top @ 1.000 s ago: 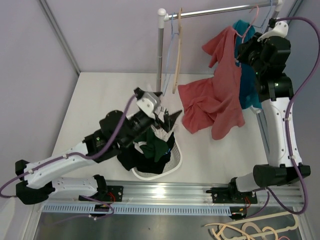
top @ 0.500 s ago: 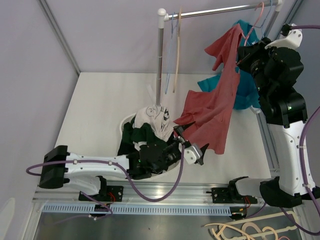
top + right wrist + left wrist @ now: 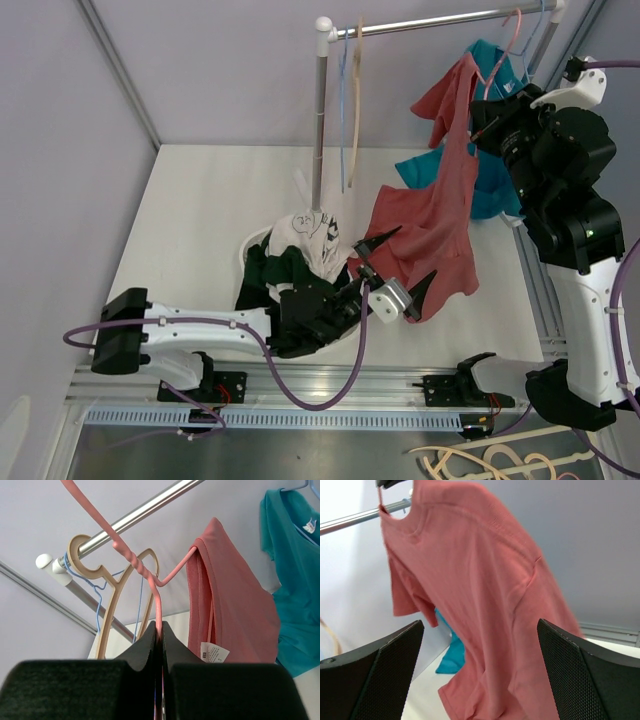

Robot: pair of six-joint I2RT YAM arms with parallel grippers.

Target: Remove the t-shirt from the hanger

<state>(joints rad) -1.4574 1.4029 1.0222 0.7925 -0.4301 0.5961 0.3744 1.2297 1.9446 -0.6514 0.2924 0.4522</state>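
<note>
My left gripper is to close next on the t-shirt's near sleeve (image 3: pixel 445 276) (image 3: pixel 537 610), just below the shoulder seam, where the pink cloth hangs lowest towards the front.
A salmon-pink t-shirt (image 3: pixel 440 190) hangs from a thin pink hanger (image 3: pixel 505 45) at the right end of the rail. My right gripper (image 3: pixel 487 122) is shut on the hanger's wire just below its twisted neck (image 3: pixel 159 622), with the shirt's collar and label (image 3: pixel 230 615) beside it. My left gripper (image 3: pixel 417 252) stands wide open in front of the shirt's lower part. In the left wrist view the t-shirt (image 3: pixel 485 605) fills the space between the two black fingers (image 3: pixel 375 675), which do not touch it.
A metal rail (image 3: pixel 430 22) on a pole (image 3: pixel 320 120) carries a wooden hanger (image 3: pixel 355 110) and a blue wire hanger (image 3: pixel 341 100). A teal shirt (image 3: pixel 490 185) hangs behind the pink one. A white basket (image 3: pixel 250 240) full of clothes sits by the left arm.
My left arm has swung from over the basket to the right and slightly down to the shirt's lower part, staying open. The right arm has lifted the hanger and shirt slightly.
</note>
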